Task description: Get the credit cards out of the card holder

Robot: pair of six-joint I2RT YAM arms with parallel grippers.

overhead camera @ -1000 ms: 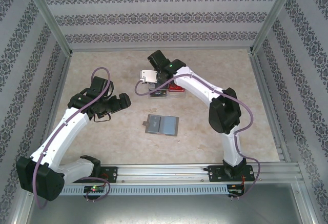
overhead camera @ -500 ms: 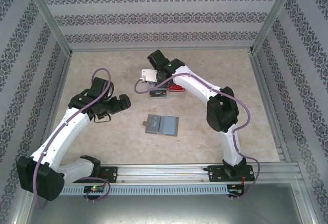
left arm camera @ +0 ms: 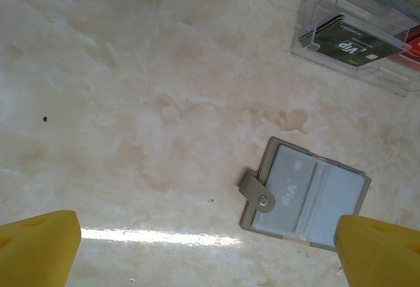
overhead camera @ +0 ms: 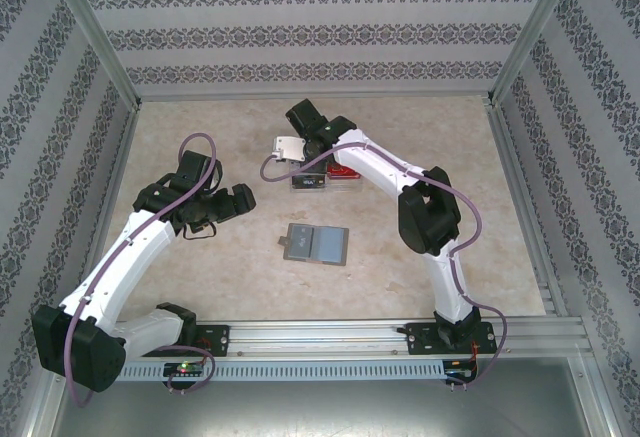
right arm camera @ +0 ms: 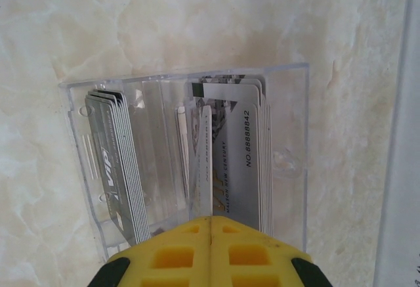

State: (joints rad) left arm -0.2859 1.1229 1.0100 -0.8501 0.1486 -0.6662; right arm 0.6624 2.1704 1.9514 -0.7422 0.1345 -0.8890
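Next, my right gripper releases the silver VIP credit card against the stack of silver cards in the clear box [overhead camera: 309, 166] [right arm camera: 231, 159].
The card holder [overhead camera: 316, 245] lies open on the table, grey with pale blue-grey pockets [left arm camera: 308, 195]. A grey credit card marked VIP [left arm camera: 289, 188] sits in its left pocket. My left gripper [left arm camera: 209, 251] hovers open above and left of the holder [overhead camera: 215, 202], nothing between its yellow fingers [left arm camera: 36, 247]. My right gripper [right arm camera: 210, 224] is shut on a thin silver credit card [right arm camera: 209, 162], held edge-on over the right compartment of the clear box [right arm camera: 289, 103]. In the top view this gripper [overhead camera: 310, 162] is at the box [overhead camera: 322, 179].
The clear two-compartment box holds a stack of grey VIP cards [right arm camera: 115, 149] on the left and silver cards [right arm camera: 239, 149] on the right. A red card [left arm camera: 410, 37] shows at its far side. Patterned walls and metal rails [overhead camera: 520, 157] enclose the table.
The right arm's elbow has shifted slightly left and its gripper has edged a little over the box. The left arm and the card holder have not moved.
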